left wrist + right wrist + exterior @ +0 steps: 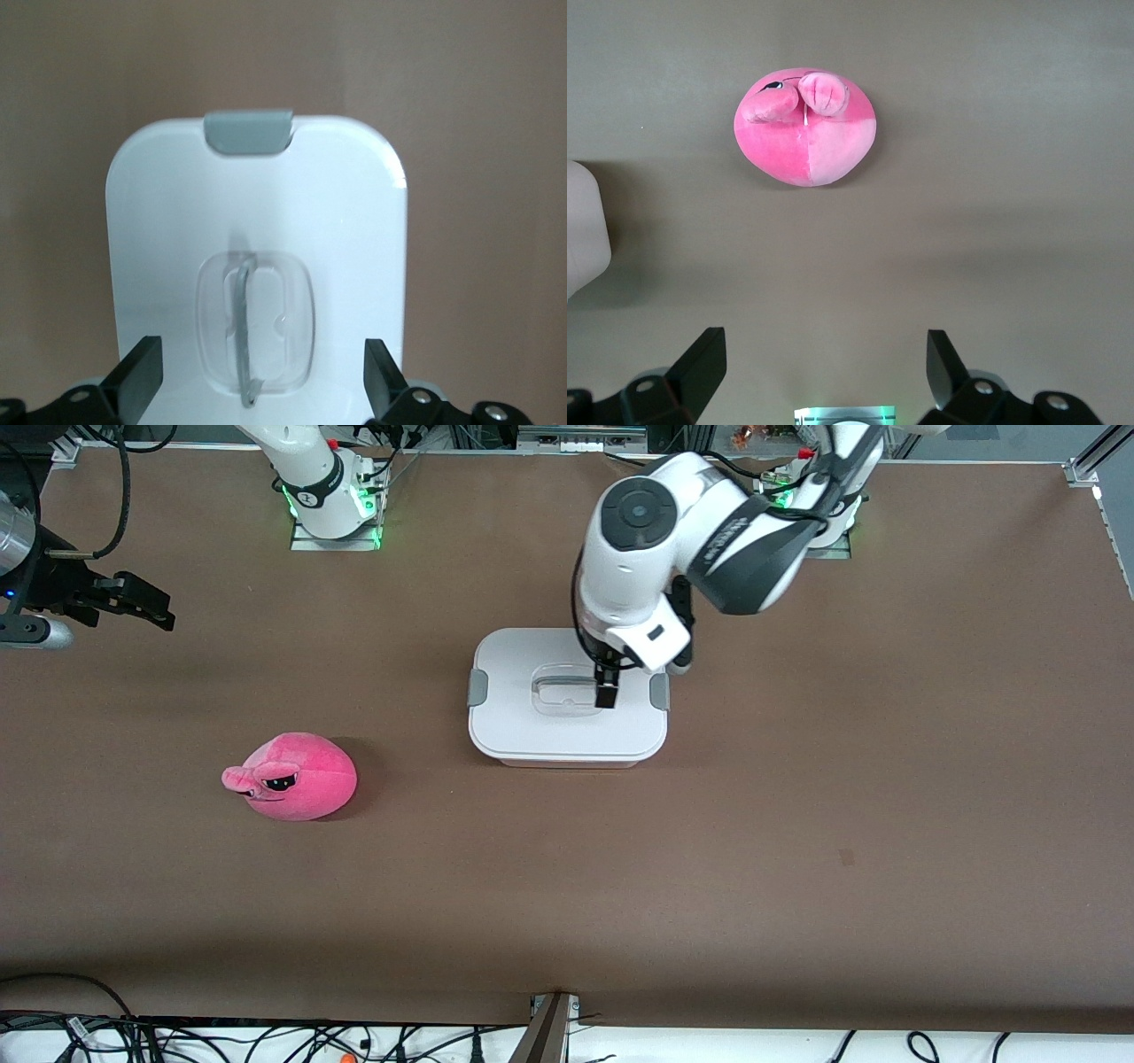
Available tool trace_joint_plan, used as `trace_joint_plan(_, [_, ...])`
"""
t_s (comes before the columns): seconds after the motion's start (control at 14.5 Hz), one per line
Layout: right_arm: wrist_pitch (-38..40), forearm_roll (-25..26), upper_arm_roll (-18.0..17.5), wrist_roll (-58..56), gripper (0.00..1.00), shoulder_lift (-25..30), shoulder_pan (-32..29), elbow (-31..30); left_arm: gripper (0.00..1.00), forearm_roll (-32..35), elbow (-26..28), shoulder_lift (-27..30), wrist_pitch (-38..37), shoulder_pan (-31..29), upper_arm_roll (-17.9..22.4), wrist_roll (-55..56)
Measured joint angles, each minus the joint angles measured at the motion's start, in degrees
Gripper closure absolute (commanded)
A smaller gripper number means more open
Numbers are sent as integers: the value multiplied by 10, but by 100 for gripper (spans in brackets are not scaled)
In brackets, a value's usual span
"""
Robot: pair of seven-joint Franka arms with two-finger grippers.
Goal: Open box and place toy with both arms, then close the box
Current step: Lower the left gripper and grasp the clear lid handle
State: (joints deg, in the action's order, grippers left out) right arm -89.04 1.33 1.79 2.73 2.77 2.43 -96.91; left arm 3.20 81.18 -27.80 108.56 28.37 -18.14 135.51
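The clear handle on the box's white lid is next: next my left gripper closes on the middle of the clear handle (566,680) (242,329).
The box (567,726) stands shut at the table's middle, its white lid (257,212) carrying two grey side clips (477,687) and a clear centre handle (563,691). My left gripper (607,691) hangs open well above the lid, its fingers (142,376) over the handle (255,323) without touching it. The pink plush toy (292,775) lies on the table toward the right arm's end, nearer the front camera than the box. My right gripper (159,611) is open and empty, raised at the right arm's end of the table; its wrist view shows the toy (804,128) well away from it.
The brown table (797,824) is bare around the box and toy. The arm bases (335,505) stand along the table's back edge. A corner of the box (585,230) shows in the right wrist view. Cables lie along the front edge (266,1036).
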Motion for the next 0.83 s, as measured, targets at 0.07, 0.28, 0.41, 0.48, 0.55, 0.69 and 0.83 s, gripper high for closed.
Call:
trace_joint_plan(0.07, [0,0,0,0,0,0,0,0,0,0,-1,-11,17,9,0,16])
trace_joint_plan(0.28, [0,0,1,0,0,0,0,0,0,0,-25,-43,47,13,3,34])
trace_joint_plan(0.41, [1,0,3,0,0,0,0,0,0,0,-49,-67,48,12,7,34])
trace_joint_plan(0.48, [1,0,3,0,0,0,0,0,0,0,-57,-78,48,12,8,34])
trace_joint_plan(0.55, [1,0,3,0,0,0,0,0,0,0,-61,-88,48,13,7,35])
trace_joint_plan(0.69, [1,0,3,0,0,0,0,0,0,0,-65,-102,48,17,7,39])
trace_joint_plan(0.83, [1,0,3,0,0,0,0,0,0,-1,-67,-108,48,21,7,46])
